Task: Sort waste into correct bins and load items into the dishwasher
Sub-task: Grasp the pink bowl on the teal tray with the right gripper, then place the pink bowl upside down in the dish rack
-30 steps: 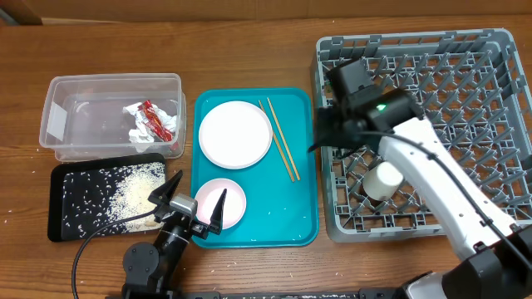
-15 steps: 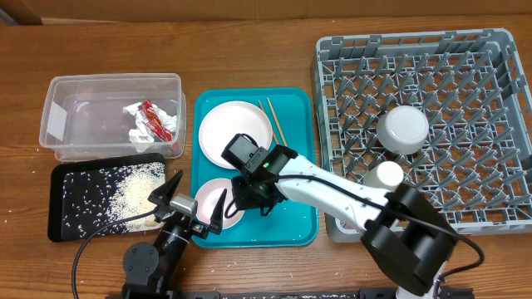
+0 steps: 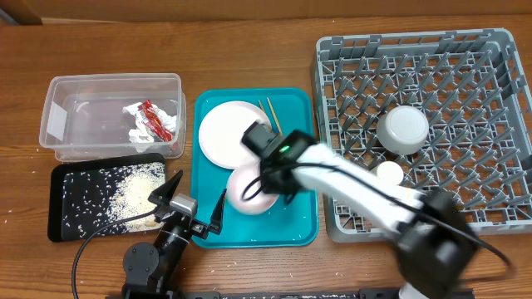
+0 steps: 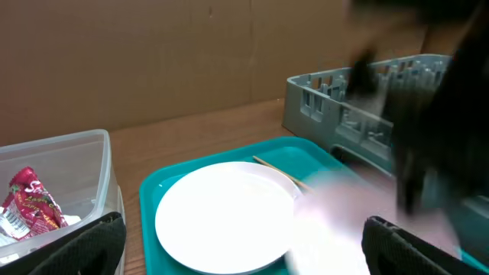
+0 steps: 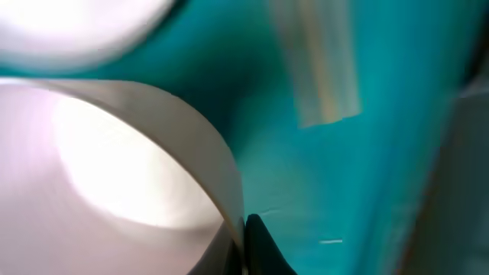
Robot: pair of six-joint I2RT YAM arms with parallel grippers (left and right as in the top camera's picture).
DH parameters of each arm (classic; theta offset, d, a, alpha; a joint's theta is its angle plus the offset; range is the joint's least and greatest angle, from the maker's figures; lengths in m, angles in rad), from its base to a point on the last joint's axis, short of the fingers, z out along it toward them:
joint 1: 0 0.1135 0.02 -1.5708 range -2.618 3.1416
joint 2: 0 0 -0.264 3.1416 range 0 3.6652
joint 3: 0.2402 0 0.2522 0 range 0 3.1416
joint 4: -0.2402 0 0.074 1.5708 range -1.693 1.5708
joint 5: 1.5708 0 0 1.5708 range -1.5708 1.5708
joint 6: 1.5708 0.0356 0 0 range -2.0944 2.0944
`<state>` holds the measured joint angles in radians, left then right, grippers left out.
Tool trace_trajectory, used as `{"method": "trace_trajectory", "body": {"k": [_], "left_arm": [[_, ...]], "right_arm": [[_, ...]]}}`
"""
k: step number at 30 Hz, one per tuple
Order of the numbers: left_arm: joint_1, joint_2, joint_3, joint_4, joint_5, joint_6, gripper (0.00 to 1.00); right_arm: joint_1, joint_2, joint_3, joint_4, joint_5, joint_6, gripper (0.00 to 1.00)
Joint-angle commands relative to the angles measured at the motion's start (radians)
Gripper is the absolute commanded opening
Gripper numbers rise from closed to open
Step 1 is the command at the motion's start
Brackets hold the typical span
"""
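Observation:
My right gripper is to let go of the pale pink bowl in the dish rack (image 3: 458,122) next to the white bowl, away from the tray. The pink bowl is still tilted above the teal tray.
My right gripper (image 3: 268,178) is shut on the rim of the pale pink bowl (image 3: 248,193) and holds it tilted above the teal tray (image 3: 291,224). The right wrist view shows my fingers (image 5: 243,233) pinching that bowl's (image 5: 114,176) edge. The large white plate (image 3: 233,133) and the chopsticks (image 3: 268,108) lie on the tray, the chopsticks partly hidden by my arm. My left gripper (image 3: 189,212) is open and empty at the tray's front left; its view shows the white plate (image 4: 225,218). The white bowl (image 3: 403,129) and the white cup (image 3: 388,173) sit in the grey dish rack (image 3: 465,75).
The clear tub (image 3: 83,104) at the left holds the red-and-white wrapper with tissue (image 3: 152,120). The black tray (image 3: 75,208) in front of it holds the rice grains.
My right arm swung from the dish rack to the teal tray, shut on the pink bowl and lifted it up and to the right. The left arm has not moved.

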<state>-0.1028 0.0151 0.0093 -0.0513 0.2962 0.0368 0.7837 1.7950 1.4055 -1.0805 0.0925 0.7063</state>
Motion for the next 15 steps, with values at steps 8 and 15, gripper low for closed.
{"method": "trace_trajectory", "body": {"k": [8, 15], "left_arm": [[0.006, -0.011, -0.005, 0.004, 0.008, 0.016, 1.0], [0.006, -0.011, -0.005, 0.004, 0.008, 0.016, 1.0]], "right_arm": [[-0.472, -0.349, 0.064, -0.048, 1.029, -0.003, 0.04], [-0.79, -0.238, 0.048, -0.051, 1.04, -0.043, 0.04]]}}
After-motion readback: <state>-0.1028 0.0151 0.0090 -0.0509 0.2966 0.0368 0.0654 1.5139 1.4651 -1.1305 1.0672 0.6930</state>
